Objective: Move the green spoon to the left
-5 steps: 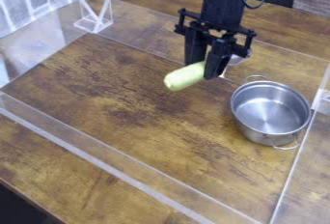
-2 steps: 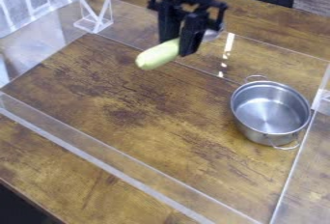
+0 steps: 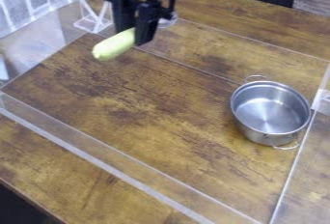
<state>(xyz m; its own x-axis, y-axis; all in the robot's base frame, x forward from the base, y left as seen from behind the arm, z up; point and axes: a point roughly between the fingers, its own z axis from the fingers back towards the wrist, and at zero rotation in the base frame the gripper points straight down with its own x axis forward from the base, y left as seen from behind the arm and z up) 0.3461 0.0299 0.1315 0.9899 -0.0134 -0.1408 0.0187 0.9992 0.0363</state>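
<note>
Next, my gripper releases the green spoon on the bare wood of the table just inside the front clear plastic side (image 3: 111, 101).
The green spoon (image 3: 114, 44) shows as a thick yellow-green handle, tilted and lifted clear of the wooden table (image 3: 142, 102) near its far left part. My black gripper (image 3: 137, 37) points down and is shut on the handle's upper right end. The spoon's metal bowl end shows just to the right of the fingers. The arm above it is cut off by the top edge of the picture.
A round steel pot (image 3: 269, 111) stands on the right side of the table. Clear plastic walls (image 3: 77, 141) border the work area at the front and sides. A small clear stand (image 3: 93, 17) sits at the far left, just behind the gripper.
The gripper has carried the spoon leftward and slightly farther away across the table, from beside the pot to the far left. The pot has not moved.
</note>
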